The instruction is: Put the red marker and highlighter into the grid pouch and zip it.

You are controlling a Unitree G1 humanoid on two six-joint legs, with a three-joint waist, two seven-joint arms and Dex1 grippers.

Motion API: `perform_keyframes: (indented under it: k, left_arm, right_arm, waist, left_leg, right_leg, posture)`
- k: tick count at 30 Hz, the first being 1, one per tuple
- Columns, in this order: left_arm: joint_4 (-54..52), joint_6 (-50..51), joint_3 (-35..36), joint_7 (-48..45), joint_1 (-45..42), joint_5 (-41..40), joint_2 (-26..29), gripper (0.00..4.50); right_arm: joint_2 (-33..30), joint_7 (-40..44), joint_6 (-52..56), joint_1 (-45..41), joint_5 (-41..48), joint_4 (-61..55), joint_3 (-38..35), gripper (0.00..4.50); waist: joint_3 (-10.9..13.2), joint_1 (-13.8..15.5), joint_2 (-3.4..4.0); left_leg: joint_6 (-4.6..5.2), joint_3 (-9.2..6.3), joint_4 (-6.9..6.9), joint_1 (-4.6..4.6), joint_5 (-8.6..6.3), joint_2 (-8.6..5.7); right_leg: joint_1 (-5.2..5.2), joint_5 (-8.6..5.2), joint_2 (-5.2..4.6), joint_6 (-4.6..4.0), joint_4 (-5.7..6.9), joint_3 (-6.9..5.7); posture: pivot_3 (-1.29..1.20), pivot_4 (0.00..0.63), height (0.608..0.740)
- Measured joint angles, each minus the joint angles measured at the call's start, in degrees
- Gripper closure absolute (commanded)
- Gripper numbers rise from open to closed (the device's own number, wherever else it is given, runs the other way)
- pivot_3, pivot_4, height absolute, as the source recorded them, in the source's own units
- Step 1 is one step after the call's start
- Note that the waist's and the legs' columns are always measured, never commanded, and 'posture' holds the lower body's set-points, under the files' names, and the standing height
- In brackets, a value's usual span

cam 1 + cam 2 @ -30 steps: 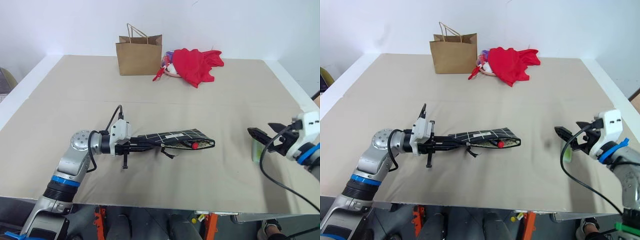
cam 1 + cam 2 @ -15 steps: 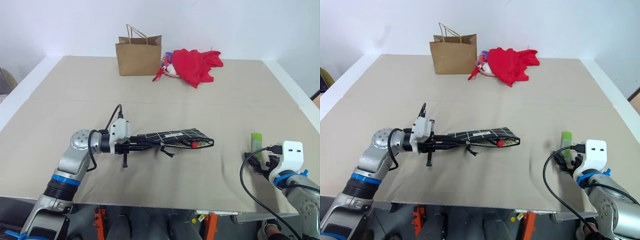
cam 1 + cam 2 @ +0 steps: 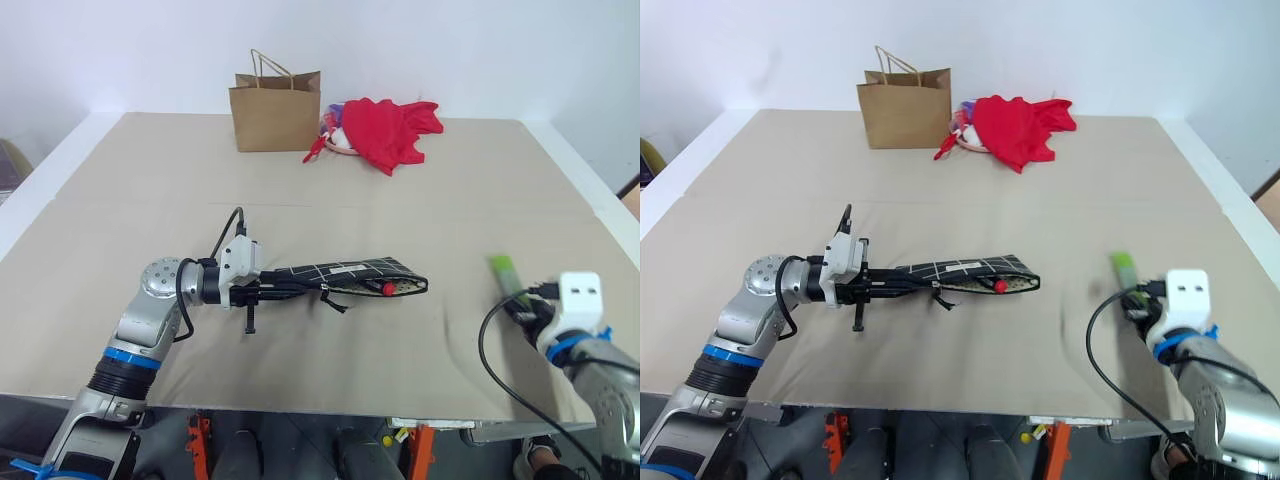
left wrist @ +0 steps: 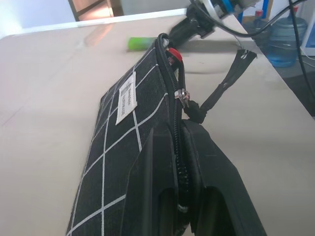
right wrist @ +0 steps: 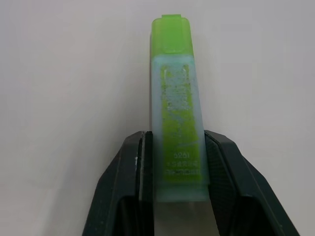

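My right gripper needs to release the highlighter inside the opening of the grid pouch [image 3: 375, 287], so that it ends up there beside the red marker.
The grid pouch [image 3: 350, 274] lies mid-table, its mouth facing right. My left gripper [image 3: 287, 288] is shut on its left end; in the left wrist view the fingers [image 4: 160, 196] clamp the zipper edge. The red marker's [image 3: 388, 289] red end peeks out of the open mouth, next to the zipper pull [image 4: 183, 96]. At the right, the light green highlighter [image 3: 503, 272] is in my right gripper [image 3: 520, 302]. In the right wrist view both fingers [image 5: 138, 162] press on the highlighter's [image 5: 174, 88] sides, with its cap end sticking out past the tips.
A brown paper bag [image 3: 277, 112] and a red cloth [image 3: 392, 130] sit at the table's far edge. The beige table [image 3: 450, 200] has bare room between pouch and highlighter. Its right edge runs close to my right arm.
My right gripper came down from its open hover onto the highlighter and closed on it. The highlighter now sits tilted and slightly further left. The left gripper and pouch stayed put.
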Motion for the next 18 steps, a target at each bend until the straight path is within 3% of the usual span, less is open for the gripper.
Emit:
perform_keyframes:
  k: [1,3,8,12,18]
  left_arm:
    - [-0.01,0.01,-0.15,0.0,-0.16,0.0,-0.11,4.5]
    - [-0.02,0.02,-0.27,-0.05,-0.42,-0.05,-0.14,4.5]
    - [-0.02,0.19,-0.33,-0.39,-0.5,-0.1,-0.19,4.5]
    - [-0.02,0.54,-0.38,-1.03,-0.51,-0.16,-0.5,4.5]
    - [-0.07,1.16,-0.51,-1.21,-0.52,-0.17,-1.44,4.5]
  right_arm:
    - [-1.01,2.32,-1.65,-1.28,0.74,-0.28,0.09,3.44]
    - [-6.73,15.08,-4.75,-5.29,6.89,-2.09,0.16,3.44]
    - [-14.89,31.36,-0.47,-6.19,17.64,-6.02,2.84,3.44]
    - [-18.81,39.47,0.44,-3.43,18.58,-6.96,7.93,3.44]
    - [-21.27,43.08,-0.02,-4.99,16.86,-6.08,12.39,3.44]
  waist:
    - [0.02,-0.1,0.05]
    - [0.02,0.0,0.02]
    - [0.01,0.69,-0.04]
    - [0.02,1.18,-0.05]
    - [0.05,1.14,-0.09]
  left_leg:
    - [0.05,-0.01,-0.04,0.02,0.03,-0.01]
    - [0.08,-0.18,-0.13,0.02,0.04,0.0]
    - [0.2,-0.2,-0.17,-0.12,-0.07,-0.01]
    - [0.23,-0.2,-0.12,-0.19,-0.11,-0.04]
    - [0.16,-0.2,-0.03,-0.14,-0.06,-0.05]
  right_leg:
    - [0.01,0.01,0.01,0.01,0.0,-0.01]
    - [0.04,-0.06,0.05,-0.05,0.0,-0.17]
    - [0.04,-0.23,0.01,-0.1,-0.05,-0.22]
    - [0.01,-0.32,-0.04,-0.05,-0.09,-0.27]
    - [0.02,-0.2,-0.04,-0.03,-0.07,-0.27]
  posture:
    - [0.0,0.15,0.74]
    - [0.0,0.15,0.74]
    - [0.0,0.15,0.74]
    - [0.0,0.15,0.74]
    - [0.0,0.15,0.74]
